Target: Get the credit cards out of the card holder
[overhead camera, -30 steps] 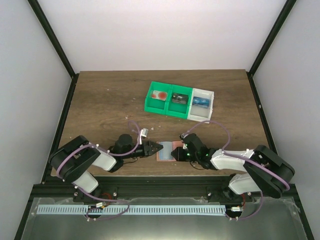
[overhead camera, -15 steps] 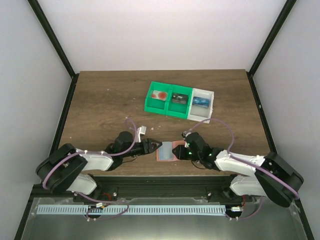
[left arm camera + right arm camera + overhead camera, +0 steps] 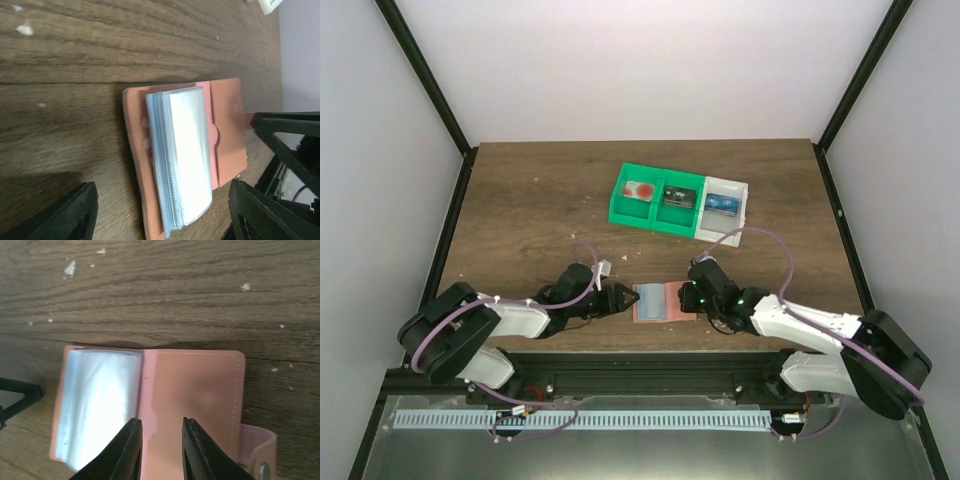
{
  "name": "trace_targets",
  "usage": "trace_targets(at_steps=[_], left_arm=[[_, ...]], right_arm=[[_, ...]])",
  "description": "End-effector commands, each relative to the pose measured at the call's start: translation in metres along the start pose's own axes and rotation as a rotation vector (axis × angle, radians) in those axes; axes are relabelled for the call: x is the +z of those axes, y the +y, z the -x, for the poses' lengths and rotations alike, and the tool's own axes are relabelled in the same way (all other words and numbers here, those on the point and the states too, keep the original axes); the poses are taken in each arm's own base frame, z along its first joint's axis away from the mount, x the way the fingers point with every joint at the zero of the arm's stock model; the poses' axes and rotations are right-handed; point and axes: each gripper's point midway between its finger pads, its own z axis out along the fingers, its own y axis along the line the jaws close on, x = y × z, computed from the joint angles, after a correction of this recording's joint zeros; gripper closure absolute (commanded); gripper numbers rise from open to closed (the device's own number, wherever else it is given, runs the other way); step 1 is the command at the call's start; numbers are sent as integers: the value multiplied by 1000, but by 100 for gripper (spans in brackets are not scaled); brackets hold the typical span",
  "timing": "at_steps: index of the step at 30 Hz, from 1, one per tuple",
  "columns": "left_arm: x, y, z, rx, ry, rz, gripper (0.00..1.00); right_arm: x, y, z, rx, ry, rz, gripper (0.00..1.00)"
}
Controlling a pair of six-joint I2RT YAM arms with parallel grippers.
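Sleeves and holder lie between my left gripper's open fingers, so it should pinch only the holder's edge (image 3: 147, 192), steadying it for my right gripper.
The salmon-pink card holder (image 3: 672, 312) lies open and flat on the wooden table near the front edge. A stack of empty light-blue clear sleeves sits on its left half. My left gripper (image 3: 631, 298) is open at the holder's left edge. In the left wrist view its jaws stand wide either side of the stack (image 3: 185, 150) and the holder (image 3: 227, 130), holding nothing (image 3: 162, 200). My right gripper (image 3: 692, 298) is at the holder's right side. In the right wrist view it (image 3: 161, 422) is slightly open over the pink cover (image 3: 200, 390), beside the sleeves (image 3: 97, 400).
A green two-compartment bin (image 3: 655, 199) and a white bin (image 3: 724, 208) with small red, black and blue items stand behind the holder at mid-table. The holder's snap tab (image 3: 257, 460) sticks out on its right. Black frame posts run along both sides.
The right gripper has drawn back to the right, and the holder's cover now lies open flat. The left gripper has shifted slightly at the holder's left edge.
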Motion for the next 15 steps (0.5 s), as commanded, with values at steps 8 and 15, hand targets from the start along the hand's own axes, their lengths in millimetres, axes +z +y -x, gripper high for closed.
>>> trace_targets(at_steps=[8,15], left_arm=[[16,-7,-1,-47,35,-52,27],[17,-30,2,-81,37,-159,31]], right_arm=[[27,-37,-24,-15,57,-142,82],[26,-37,-26,-10,45,-125,82]])
